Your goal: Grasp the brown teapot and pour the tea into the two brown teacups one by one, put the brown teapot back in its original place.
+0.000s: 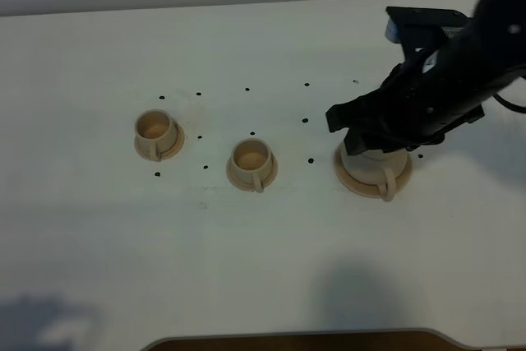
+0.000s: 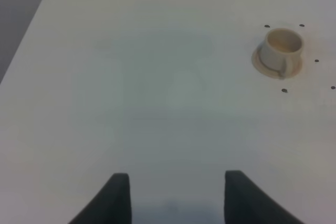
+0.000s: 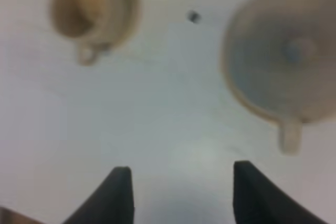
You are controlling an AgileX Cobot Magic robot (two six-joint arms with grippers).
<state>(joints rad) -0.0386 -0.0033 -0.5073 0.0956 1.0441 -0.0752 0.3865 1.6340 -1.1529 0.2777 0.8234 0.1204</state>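
The brown teapot's handle [image 1: 389,187] [image 3: 290,136] points toward the table's front edge, and my right gripper should go there next and close on it.
The brown teapot [image 1: 374,168] stands on its wide saucer, the original place [image 1: 352,182], at the right, with its handle [image 1: 387,191] toward the front. My right gripper [image 1: 345,131] hovers open over bare table, to the front left of the pot, and holds nothing. In the right wrist view the gripper [image 3: 181,192] has bare table between its fingers, beside the blurred teapot [image 3: 286,51]. The two brown teacups [image 1: 156,131] [image 1: 251,160] stand on small saucers at left and centre. One teacup [image 3: 86,9] shows in the right wrist view. My left gripper [image 2: 176,198] is open over bare table, far from a teacup [image 2: 282,50]. The tea is out of view.
Small black dots [image 1: 310,160] mark the white table [image 1: 263,260] around the cups. The right arm [image 1: 468,55] reaches in from the upper right and covers the teapot's top. The table's front edge [image 1: 296,336] runs along the bottom.
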